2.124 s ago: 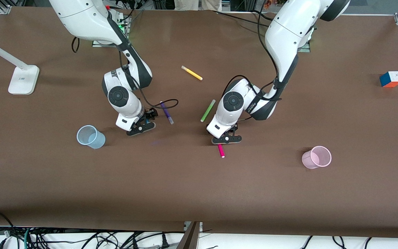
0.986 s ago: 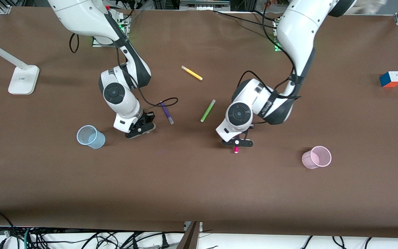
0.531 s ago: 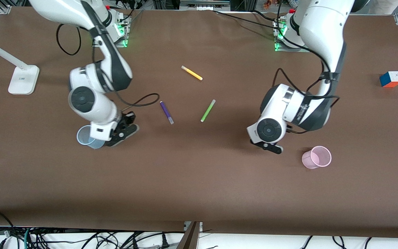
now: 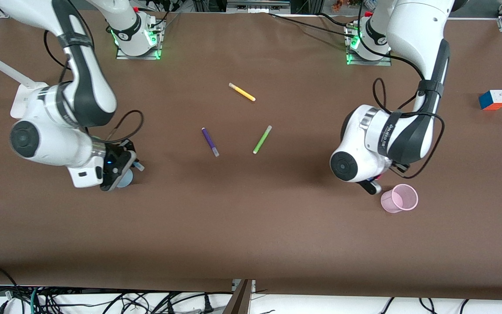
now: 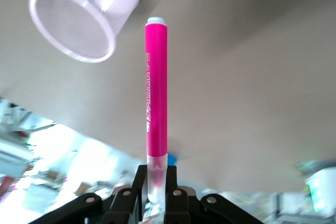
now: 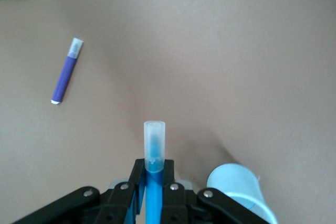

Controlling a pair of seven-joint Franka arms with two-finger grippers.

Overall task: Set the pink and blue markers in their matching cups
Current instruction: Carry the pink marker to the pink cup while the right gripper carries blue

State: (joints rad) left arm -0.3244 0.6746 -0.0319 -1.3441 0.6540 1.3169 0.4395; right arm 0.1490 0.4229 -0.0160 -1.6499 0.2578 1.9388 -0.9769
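My right gripper will let go of the blue marker inside the pale blue cup (image 4: 114,172) (image 6: 245,195), with the marker's clear cap leaning on the cup's rim.
My right gripper (image 4: 119,171) is shut on the blue marker (image 6: 154,153), whose greyish clear cap sticks out past the fingers. It hangs over the pale blue cup (image 4: 125,178), which it mostly hides in the front view; the cup also shows in the right wrist view (image 6: 237,184), beside the gripper (image 6: 154,178). My left gripper (image 4: 372,185) is shut on the pale cap end of the pink marker (image 5: 156,85). It hangs just beside the pale pink cup (image 4: 399,198), toward the right arm's end. In the left wrist view the cup (image 5: 84,22) lies off to one side of the marker tip.
A purple marker (image 4: 210,141), a lime-green marker (image 4: 262,139) and a yellow marker (image 4: 242,92) lie mid-table. A colour cube (image 4: 493,100) sits toward the left arm's end. A white lamp base (image 4: 26,102) stands toward the right arm's end.
Both arms have lifted their markers off the table and swung outward: the right one to the blue cup, the left one to beside the pink cup.
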